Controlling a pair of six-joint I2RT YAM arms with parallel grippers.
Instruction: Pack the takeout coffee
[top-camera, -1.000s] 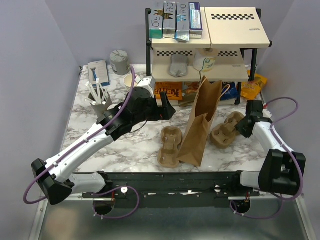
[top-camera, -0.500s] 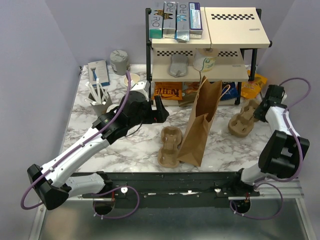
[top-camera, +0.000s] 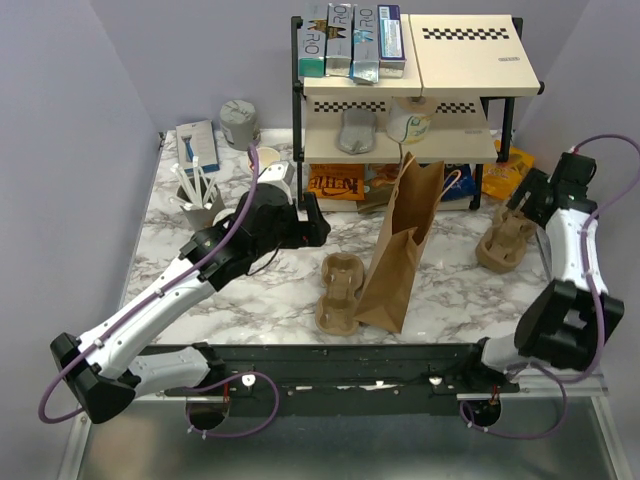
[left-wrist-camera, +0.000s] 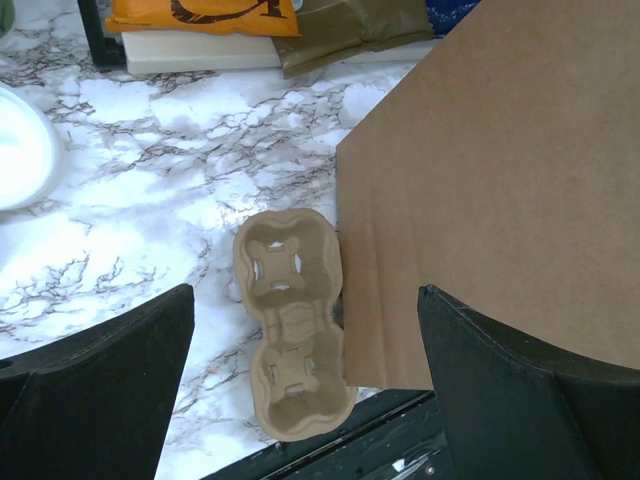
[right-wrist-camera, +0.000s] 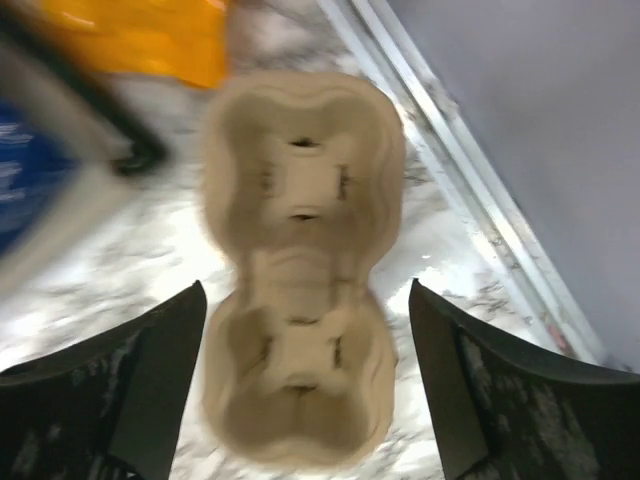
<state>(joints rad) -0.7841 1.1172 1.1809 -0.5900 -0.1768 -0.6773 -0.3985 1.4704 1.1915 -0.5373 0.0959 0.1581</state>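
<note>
My left gripper is to grab the brown paper bag next by the bag's top rim (top-camera: 399, 193), on the side that touches the pulp carrier.
The takeout coffee shows only as a white round lid (left-wrist-camera: 15, 148) at the left edge of the left wrist view; from above it (top-camera: 263, 157) is mostly hidden behind the left wrist. A brown paper bag (top-camera: 400, 245) (left-wrist-camera: 500, 170) stands upright mid-table. My left gripper (top-camera: 318, 225) (left-wrist-camera: 305, 295) hangs open and empty above the marble, left of the bag. My right gripper (top-camera: 530, 200) (right-wrist-camera: 305, 290) is open at the far right, above a pulp cup carrier (top-camera: 503, 243) (right-wrist-camera: 300, 260) that lies on the table. That wrist view is blurred.
A second pulp carrier (top-camera: 338, 292) (left-wrist-camera: 290, 335) lies against the bag's left side. A black shelf rack (top-camera: 500, 150) at the back holds boxes and a cream-and-green cup (top-camera: 408, 120). Snack packets (top-camera: 335, 183) lie under it. A grey cup of white sticks (top-camera: 200, 200) stands at the left.
My right gripper carried its carrier from beside the bag out to the right edge, then opened and let it go. The left arm drew back slightly to the left.
</note>
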